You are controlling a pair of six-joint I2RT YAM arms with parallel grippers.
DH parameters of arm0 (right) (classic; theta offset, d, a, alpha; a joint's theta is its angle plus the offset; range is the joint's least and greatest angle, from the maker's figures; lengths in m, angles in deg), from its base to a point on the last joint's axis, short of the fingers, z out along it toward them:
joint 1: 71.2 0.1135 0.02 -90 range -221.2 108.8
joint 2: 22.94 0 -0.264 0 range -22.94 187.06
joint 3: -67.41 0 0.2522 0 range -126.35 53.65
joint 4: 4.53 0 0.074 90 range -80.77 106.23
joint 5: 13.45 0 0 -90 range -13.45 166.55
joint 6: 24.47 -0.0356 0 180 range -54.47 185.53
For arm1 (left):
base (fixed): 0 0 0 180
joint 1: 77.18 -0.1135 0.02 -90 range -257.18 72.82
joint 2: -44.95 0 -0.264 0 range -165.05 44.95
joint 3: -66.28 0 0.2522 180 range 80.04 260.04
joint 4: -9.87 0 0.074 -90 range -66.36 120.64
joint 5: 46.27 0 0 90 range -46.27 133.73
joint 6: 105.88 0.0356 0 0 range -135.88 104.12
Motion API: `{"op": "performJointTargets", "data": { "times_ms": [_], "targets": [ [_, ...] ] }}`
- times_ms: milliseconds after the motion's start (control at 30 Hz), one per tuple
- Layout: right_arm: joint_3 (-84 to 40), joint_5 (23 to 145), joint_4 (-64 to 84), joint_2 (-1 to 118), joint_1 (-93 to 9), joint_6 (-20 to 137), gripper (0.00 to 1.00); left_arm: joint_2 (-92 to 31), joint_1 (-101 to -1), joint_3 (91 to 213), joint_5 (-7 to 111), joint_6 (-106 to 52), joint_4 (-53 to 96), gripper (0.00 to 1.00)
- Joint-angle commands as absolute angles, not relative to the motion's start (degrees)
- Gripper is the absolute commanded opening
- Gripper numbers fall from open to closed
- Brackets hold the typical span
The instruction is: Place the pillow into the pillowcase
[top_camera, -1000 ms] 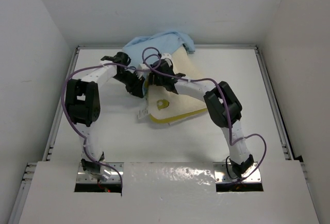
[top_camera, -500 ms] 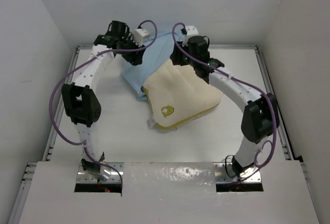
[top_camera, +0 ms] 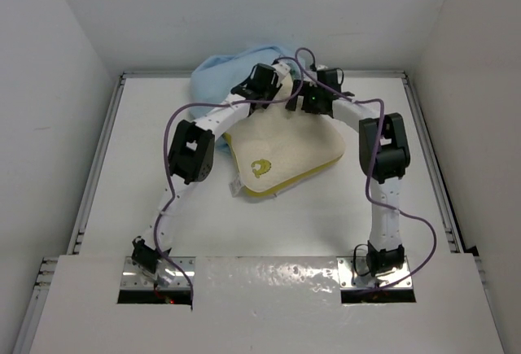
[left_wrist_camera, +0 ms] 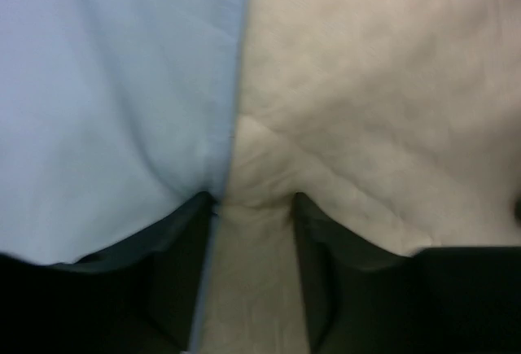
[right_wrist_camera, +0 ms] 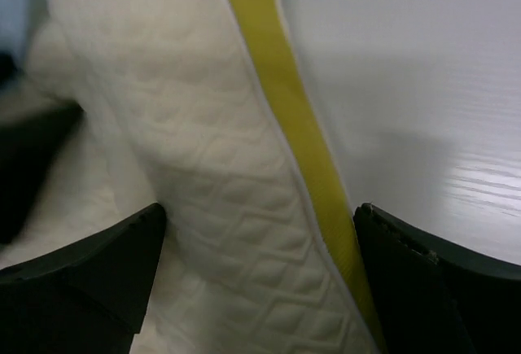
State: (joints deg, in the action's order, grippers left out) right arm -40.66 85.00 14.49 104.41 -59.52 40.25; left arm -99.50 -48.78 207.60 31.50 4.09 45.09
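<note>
Next, my left gripper takes the pillowcase's edge (left_wrist_camera: 231,93) and pulls it over the pillow's far corner by my right gripper, because that corner is outside the pillowcase.
The cream pillow (top_camera: 281,150), with a yellow edge band and yellow mark, lies at the table's middle back. The light blue pillowcase (top_camera: 224,73) is bunched behind its far left corner. My left gripper (top_camera: 264,87) is at the pillow's far edge. In the left wrist view the left gripper (left_wrist_camera: 251,199) is shut on creased pillow cloth (left_wrist_camera: 366,110), with the pillowcase's edge (left_wrist_camera: 106,102) along the left finger. My right gripper (top_camera: 313,100) is at the pillow's far right edge. In the right wrist view the right gripper (right_wrist_camera: 260,207) is open, astride the pillow (right_wrist_camera: 203,167) and its yellow band (right_wrist_camera: 269,69).
The white table (top_camera: 163,207) is boxed in by white walls at the left (top_camera: 49,126), back and right. A raised rail (top_camera: 102,150) runs along each side. A white tag (top_camera: 236,185) sticks out at the pillow's near left corner.
Both arms have moved to the right, onto the pillow's far edge. The pillowcase is still bunched at the back left.
</note>
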Motion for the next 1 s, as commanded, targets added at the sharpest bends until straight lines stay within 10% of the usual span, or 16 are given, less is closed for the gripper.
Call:
{"op": "performJointTargets", "data": {
  "times_ms": [0, 67, 100, 267, 533, 600, 700, 800, 900, 933, 967],
  "targets": [
    [-42.6, 93.5, 11.1, 106.7, -57.6, 40.6, 0.95, -99.6, -51.2, 210.2, 18.0, 2.9, 36.1, 0.39],
    [-38.9, 95.5, 6.5, 107.2, -57.0, 39.1, 0.77, -97.5, -51.2, 206.8, 18.0, 2.5, 34.4, 0.17],
    [-37.9, 95.7, 5.6, 107.6, -56.8, 38.4, 0.76, -97.4, -51.2, 205.5, 18.1, 2.4, 33.5, 0.17],
    [-35.3, 97.6, 5.5, 108.8, -56.4, 36.5, 0.01, -95.1, -51.2, 202.5, 15.4, 4.1, 32.4, 0.22],
    [-29.6, 97.4, 3.3, 104.8, -54.8, 37.3, 0.10, -99.5, -51.2, 202.5, 10.1, 8.6, 28.1, 0.39],
    [-31.3, 96.9, 4.2, 105.6, -54.6, 37.5, 0.53, -100.3, -51.2, 203.0, 10.1, 9.3, 27.2, 0.25],
    [-35.4, 93.2, 7.3, 108.8, -54.7, 36.4, 0.91, -100.1, -51.1, 204.4, 12.8, 9.3, 27.7, 0.00],
    [-45.5, 91.7, 9.1, 114.4, -54.7, 34.9, 0.90, -95.4, -51.2, 202.1, 23.5, 7.8, 29.9, 0.00],
    [-49.6, 96.3, 7.0, 118.9, -54.6, 32.1, 0.47, -92.8, -51.3, 206.6, 38.3, 5.1, 39.8, 0.00],
    [-48.5, 96.6, 5.6, 118.7, -54.6, 29.9, 0.01, -92.4, -51.3, 210.3, 41.8, 4.9, 42.1, 0.00],
    [-46.3, 96.4, 1.6, 117.7, -54.4, 29.4, 0.00, -92.0, -51.3, 211.8, 47.4, 4.4, 44.3, 0.00]
  ]
}}
